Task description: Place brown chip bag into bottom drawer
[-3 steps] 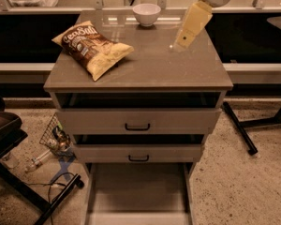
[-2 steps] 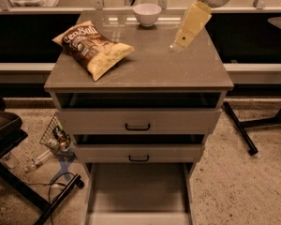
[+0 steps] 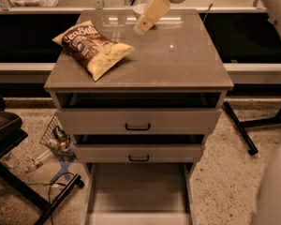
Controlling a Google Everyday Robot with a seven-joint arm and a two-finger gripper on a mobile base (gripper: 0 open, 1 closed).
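I should close my gripper on the middle of the brown chip bag (image 3: 93, 45), near where the bag's dark brown part meets its cream-yellow end beside the bowl.
The brown chip bag (image 3: 91, 48) lies flat on the left part of the cabinet top (image 3: 178, 64), dark brown in the middle with cream-yellow ends. My gripper (image 3: 149, 14) hangs over the back middle of the top, to the right of the bag and apart from it, with a cream-coloured finger pointing down-left. It holds nothing that I can see. The bottom drawer (image 3: 138, 191) is pulled out at the foot of the cabinet, and its flat grey floor shows bare.
The two upper drawers (image 3: 138, 121) with dark handles stand slightly pulled out. A white bowl (image 3: 139, 7) sits mostly hidden behind the gripper. A wire basket and clutter (image 3: 56, 139) lie on the floor at left, beside a black stand (image 3: 9, 135). A dark table leg (image 3: 241, 130) crosses the floor at right.
My gripper has moved left across the back of the cabinet top, toward the bag, and now covers most of the white bowl. The bag and drawers have not moved.
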